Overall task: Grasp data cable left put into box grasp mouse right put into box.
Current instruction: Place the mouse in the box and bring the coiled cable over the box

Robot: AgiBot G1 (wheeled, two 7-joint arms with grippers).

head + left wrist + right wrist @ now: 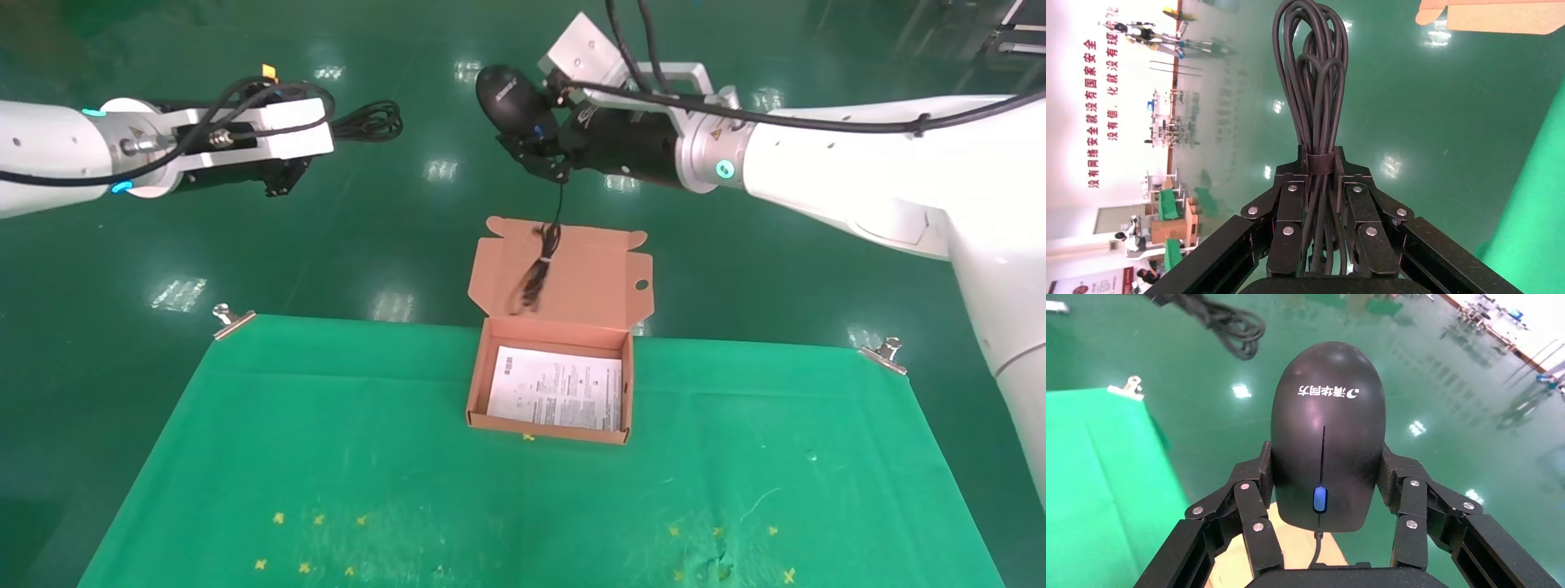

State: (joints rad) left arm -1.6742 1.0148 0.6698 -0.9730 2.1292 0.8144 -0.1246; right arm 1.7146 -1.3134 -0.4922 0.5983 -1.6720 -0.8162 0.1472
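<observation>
I should release the black mouse from my right gripper on the far edge of the white printed sheet point(555, 354) inside the box.
My left gripper point(325, 135) is shut on the data cable point(369, 121), a coiled black bundle, and holds it high above the floor, left of and beyond the box. In the left wrist view the fingers point(1291, 184) clamp the data cable point(1313, 79) at its strap. My right gripper point(535, 135) is shut on the black mouse point(508, 96), held high beyond the box. Its bundled cord point(539, 269) hangs in front of the raised lid point(596, 273). In the right wrist view the mouse point(1327, 435) sits between the pads with its wheel lit blue. The orange box point(478, 388) stands open with a white printed sheet point(560, 388) inside.
A green cloth point(327, 457) covers the table, held by metal clips at the back left point(231, 318) and back right point(882, 354). Small yellow marks point(315, 523) dot its near part. Shiny green floor lies beyond the table.
</observation>
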